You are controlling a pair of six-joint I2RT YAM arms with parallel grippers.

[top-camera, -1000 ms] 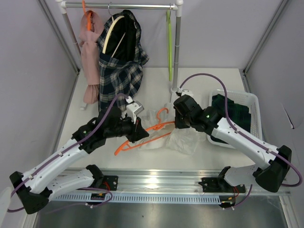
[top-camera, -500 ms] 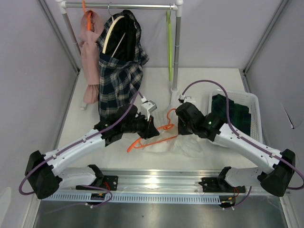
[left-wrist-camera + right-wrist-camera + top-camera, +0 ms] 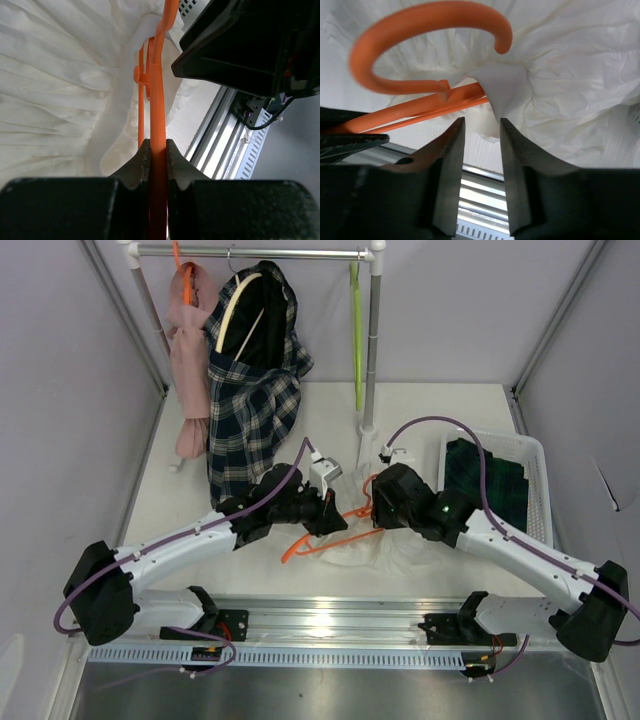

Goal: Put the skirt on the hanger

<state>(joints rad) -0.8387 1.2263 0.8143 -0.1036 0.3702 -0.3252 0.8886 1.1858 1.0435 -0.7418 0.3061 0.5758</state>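
My left gripper is holding the orange hanger by the arm outside the white ruffled garment. So my right gripper needs to first take the neck (image 3: 443,90) below the hook.
The dark green tartan skirt (image 3: 492,476) lies in the white basket (image 3: 540,455) at the right. The lime-green hanger (image 3: 356,332) hangs on the rail at the back. Neither gripper touches them. My left gripper (image 3: 326,512) is shut on the bar of an orange hanger (image 3: 318,540), seen clamped between the jaws in the left wrist view (image 3: 158,145). My right gripper (image 3: 377,504) is open at the hanger's hook (image 3: 415,31), its jaws (image 3: 481,125) just below a fold of the white ruffled garment (image 3: 570,75).
The white ruffled garment (image 3: 388,546) lies on the table under both grippers. On the rail hang a navy-and-white checked garment (image 3: 250,390) on a cream hanger and a pink garment (image 3: 188,360) on an orange hanger. The rail post (image 3: 371,360) stands just behind the grippers.
My left arm has reached further right, carrying the orange hanger with it. My right gripper has moved down and nearer, close over the hanger's hook. The white garment has bunched under them.
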